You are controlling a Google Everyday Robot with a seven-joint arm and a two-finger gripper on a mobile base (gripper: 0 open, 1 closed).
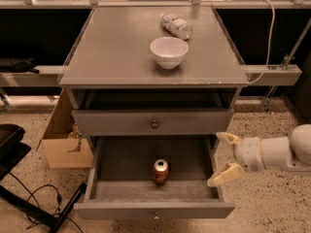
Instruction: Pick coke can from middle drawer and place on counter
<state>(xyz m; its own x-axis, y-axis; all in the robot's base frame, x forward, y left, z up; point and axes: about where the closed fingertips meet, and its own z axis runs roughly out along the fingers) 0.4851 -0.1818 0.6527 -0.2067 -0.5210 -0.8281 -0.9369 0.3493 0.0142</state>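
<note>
Next, I grip the coke can's body (160,174) just below its top, in the open middle drawer.
The coke can (161,172) stands upright in the pulled-out middle drawer (154,209), near the middle of its floor. My gripper (224,157) is to the right of the can, at the drawer's right wall, about level with it. Its two pale fingers (226,174) are spread apart and hold nothing. The counter (116,47) is the grey cabinet top above.
A white bowl (169,52) and a clear plastic bottle (177,26) lying on its side sit on the counter's right half. A shut drawer (154,123) is above the open one. A cardboard box (63,140) and black cables (34,205) are on the floor at left.
</note>
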